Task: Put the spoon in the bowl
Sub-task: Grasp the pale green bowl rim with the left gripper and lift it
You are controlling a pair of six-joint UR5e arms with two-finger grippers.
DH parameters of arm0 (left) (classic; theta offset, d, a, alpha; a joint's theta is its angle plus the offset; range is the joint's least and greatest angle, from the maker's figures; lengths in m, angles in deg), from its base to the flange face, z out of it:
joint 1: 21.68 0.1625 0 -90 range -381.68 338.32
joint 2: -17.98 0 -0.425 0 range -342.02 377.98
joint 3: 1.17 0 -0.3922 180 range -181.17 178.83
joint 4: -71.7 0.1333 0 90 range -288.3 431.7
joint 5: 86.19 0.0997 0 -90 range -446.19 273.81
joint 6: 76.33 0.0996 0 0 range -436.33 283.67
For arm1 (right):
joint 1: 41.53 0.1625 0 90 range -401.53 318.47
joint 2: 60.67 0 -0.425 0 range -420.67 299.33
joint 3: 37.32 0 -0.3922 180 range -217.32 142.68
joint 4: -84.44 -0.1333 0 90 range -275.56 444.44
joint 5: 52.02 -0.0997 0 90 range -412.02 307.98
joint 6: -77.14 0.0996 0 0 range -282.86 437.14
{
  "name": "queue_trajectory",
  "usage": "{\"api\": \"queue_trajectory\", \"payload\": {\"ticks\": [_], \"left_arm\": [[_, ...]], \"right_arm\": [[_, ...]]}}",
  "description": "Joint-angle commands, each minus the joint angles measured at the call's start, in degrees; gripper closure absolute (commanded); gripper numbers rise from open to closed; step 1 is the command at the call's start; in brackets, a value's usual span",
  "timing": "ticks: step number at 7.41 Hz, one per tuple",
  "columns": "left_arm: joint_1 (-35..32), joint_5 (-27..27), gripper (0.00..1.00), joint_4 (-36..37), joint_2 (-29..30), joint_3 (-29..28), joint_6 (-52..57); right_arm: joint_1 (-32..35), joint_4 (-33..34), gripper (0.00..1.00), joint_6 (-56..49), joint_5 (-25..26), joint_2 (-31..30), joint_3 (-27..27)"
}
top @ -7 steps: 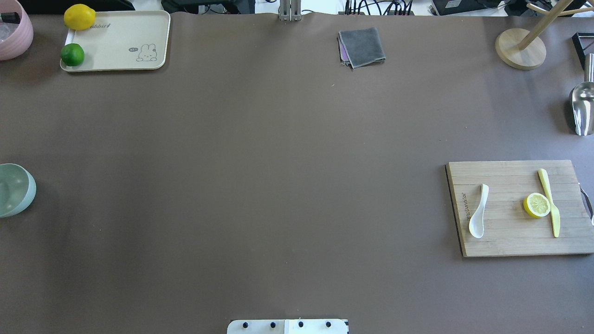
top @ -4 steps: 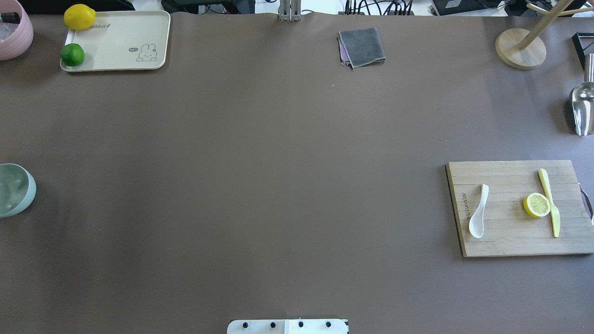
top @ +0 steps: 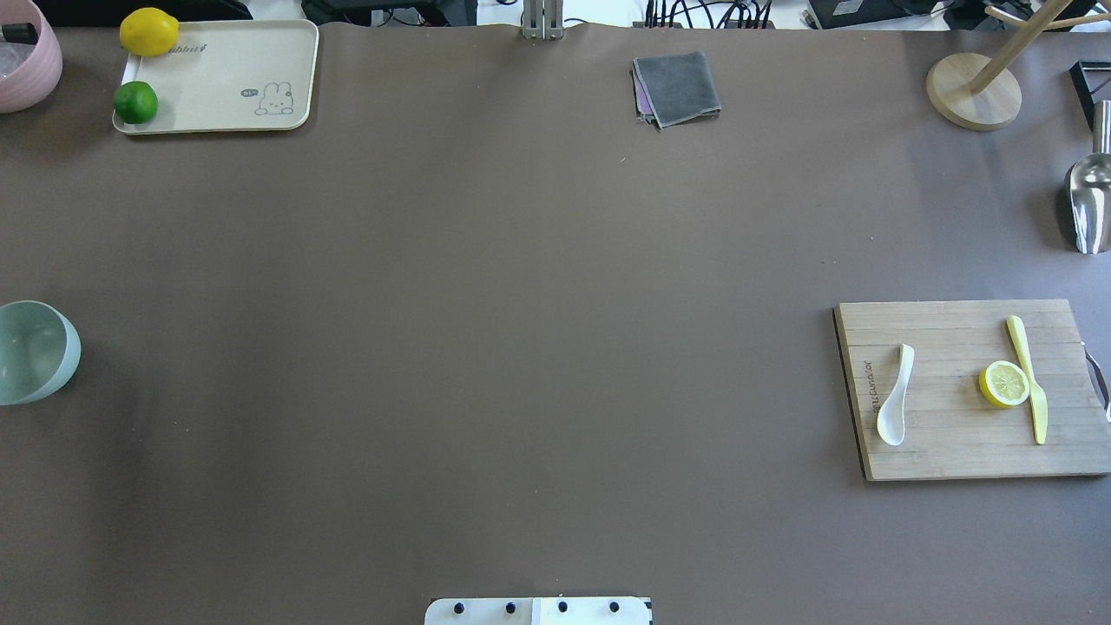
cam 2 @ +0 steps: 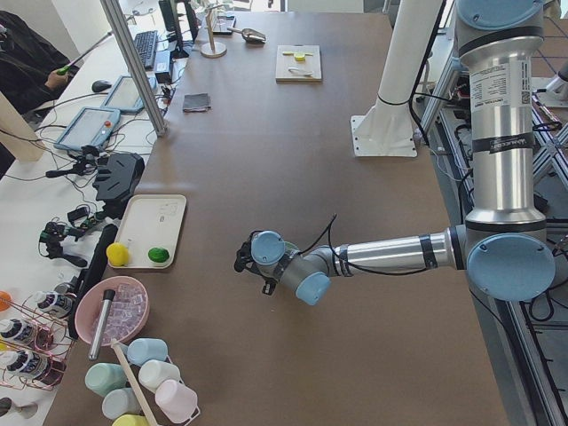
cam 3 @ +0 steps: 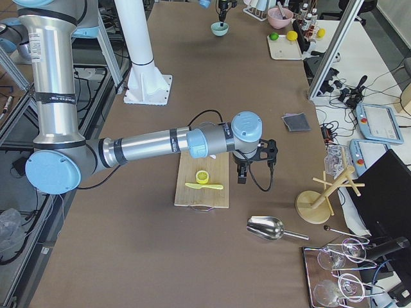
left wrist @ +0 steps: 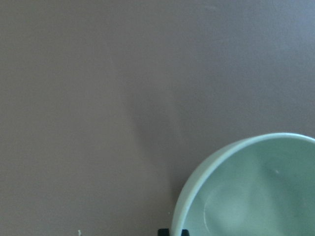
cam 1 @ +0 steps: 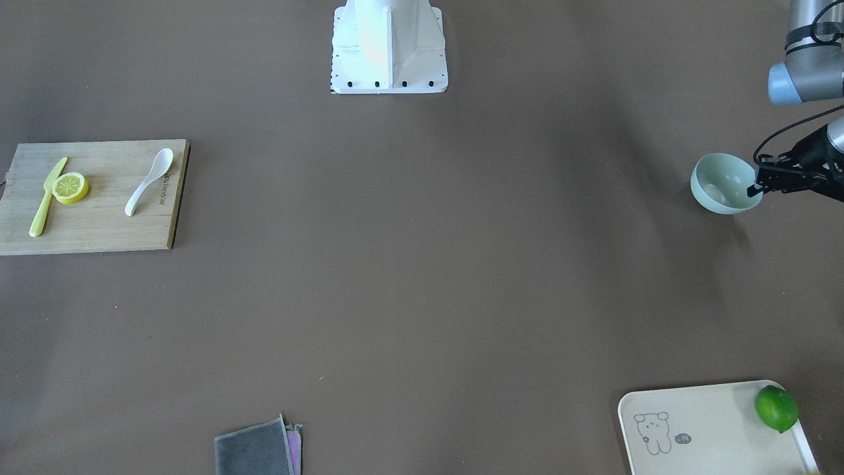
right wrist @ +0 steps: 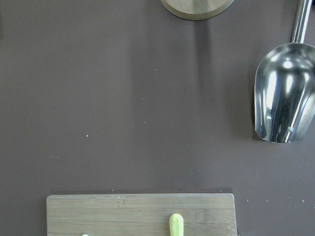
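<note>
My left gripper is to let go of the mint-green bowl on the bare table (cam 1: 405, 207) just in front of the white base.
The white spoon (top: 896, 397) lies on the wooden cutting board (top: 955, 451) at the right, scoop toward the robot; it also shows in the front-facing view (cam 1: 148, 181). The mint-green bowl (top: 30, 351) is at the table's left edge, tilted. My left gripper (cam 1: 755, 189) is shut on the bowl's rim (cam 1: 722, 181); the left wrist view shows the bowl (left wrist: 256, 196) close up. My right gripper (cam 3: 242, 174) hovers above the board's far side in the exterior right view only; I cannot tell whether it is open or shut.
A lemon slice (top: 1004, 384) and a yellow knife (top: 1028, 382) share the board. A metal scoop (top: 1089, 204) and a wooden stand (top: 972, 91) are at the back right, a grey cloth (top: 677, 87) at the back middle, a cream tray (top: 226, 61) with a lime and a lemon at the back left.
The bowl has shifted a little to the right in the overhead view and its tilt has changed. The spoon and the board have not moved.
</note>
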Motion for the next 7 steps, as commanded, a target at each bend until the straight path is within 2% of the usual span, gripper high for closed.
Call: {"api": "queue_trajectory", "payload": {"ticks": [1,4,6,7], "left_arm": [[-0.52,-0.15,1.0,1.92,4.13,4.11,-7.45],[0.18,0.29,1.0,2.37,20.19,5.54,-31.5],[8.65,1.86,1.0,5.6,30.03,5.45,-44.78],[14.19,8.05,1.0,10.5,36.7,5.71,-52.34]], "right_arm": [[0.0,-0.13,0.0,0.26,0.0,-0.19,0.26],[0.0,0.05,0.0,0.79,-0.96,-0.46,1.59],[0.0,0.05,0.0,0.7,-0.79,-0.72,1.41],[-0.09,0.05,0.0,0.61,-0.01,-0.81,1.41]]}}
